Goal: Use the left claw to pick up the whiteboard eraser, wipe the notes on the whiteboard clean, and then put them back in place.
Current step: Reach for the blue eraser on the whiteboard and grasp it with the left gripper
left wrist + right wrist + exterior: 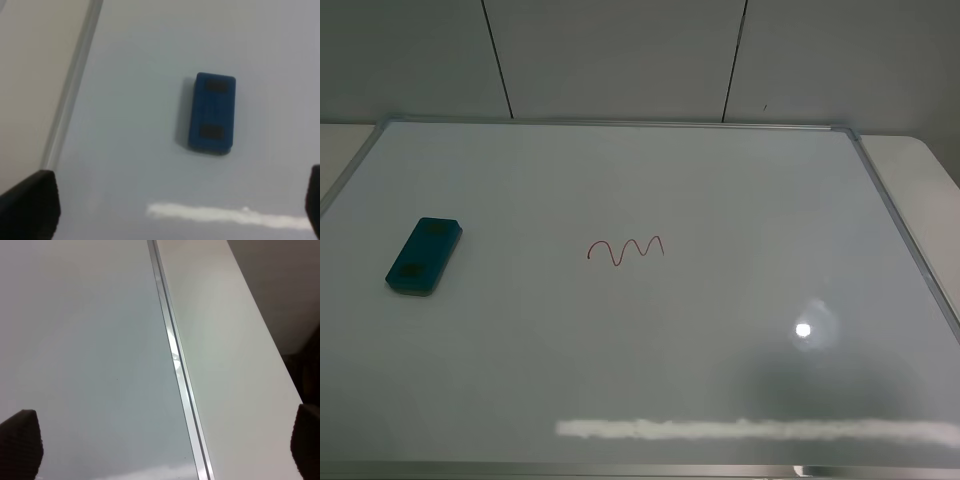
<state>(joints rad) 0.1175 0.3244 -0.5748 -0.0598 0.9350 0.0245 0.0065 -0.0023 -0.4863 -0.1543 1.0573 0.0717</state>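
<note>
I need to move my left gripper to the teal whiteboard eraser next and close it on its long sides (423, 256) (212, 115) around the middle, between the two dark patches.
The teal whiteboard eraser (424, 256) lies flat on the left part of the whiteboard (720, 330). It also shows in the left wrist view (212, 113), with two dark patches on top. The red wavy notes (626, 250) are near the board's middle, to the right of the eraser. No arm shows in the exterior high view. My left claw (175, 210) is open and empty above the board, some way from the eraser; only its fingertips (31, 205) show. My right gripper (165, 450) is open and empty, over the board's frame.
The board's silver frame (905, 240) runs along its right side, with the white table (930, 180) beyond it. In the right wrist view the frame (177, 365) runs between board and table. A grey panelled wall (620, 55) stands behind. A light glare (804, 329) is on the board.
</note>
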